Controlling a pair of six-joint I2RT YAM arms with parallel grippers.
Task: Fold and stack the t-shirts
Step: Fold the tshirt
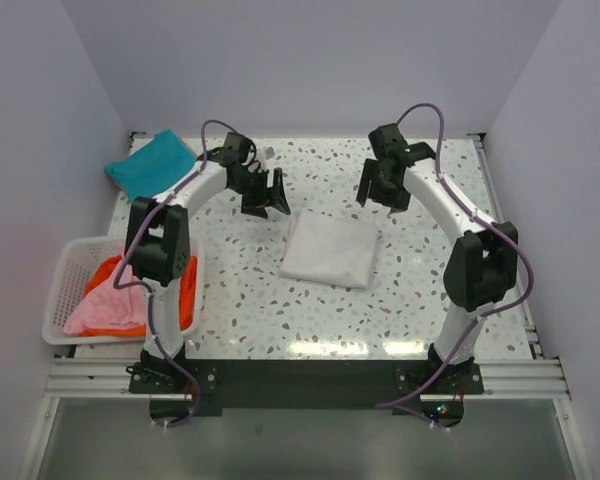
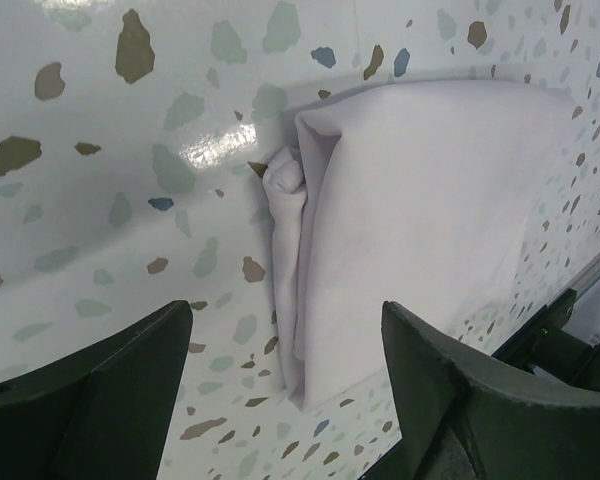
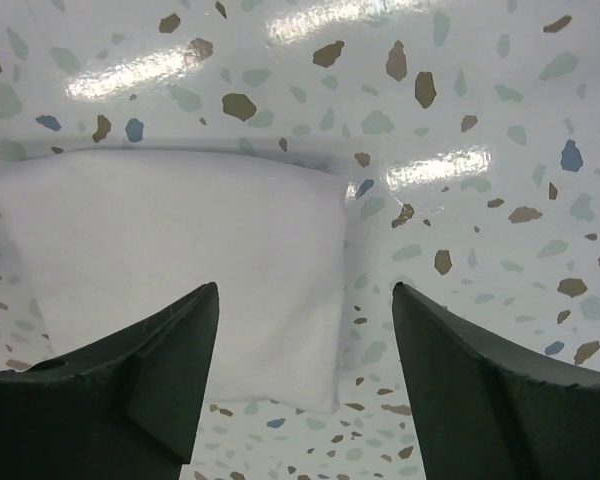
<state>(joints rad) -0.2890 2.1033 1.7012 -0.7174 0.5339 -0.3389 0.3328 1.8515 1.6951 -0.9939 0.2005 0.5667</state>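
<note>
My left gripper should move next to the white t-shirt's bunched edge [image 1: 296, 222] [image 2: 298, 190], beside its far corner closest to the teal t-shirt, and close there.
A white t-shirt [image 1: 330, 249] lies folded into a flat square on the speckled table [image 1: 250, 300]. My left gripper [image 1: 266, 196] hovers open and empty above its far left corner; the left wrist view shows the shirt [image 2: 420, 220] with a bunched fold at its edge. My right gripper [image 1: 383, 188] hovers open and empty above its far right corner, with the shirt [image 3: 180, 240] below its fingers. A teal t-shirt [image 1: 152, 164] lies folded flat at the far left corner. Pink [image 1: 105, 310] and orange [image 1: 185, 290] t-shirts sit in the basket.
A white lattice basket [image 1: 65, 275] stands at the table's left edge beside the left arm's base. White walls close in the back and both sides. A metal rail [image 1: 300, 378] runs along the near edge.
</note>
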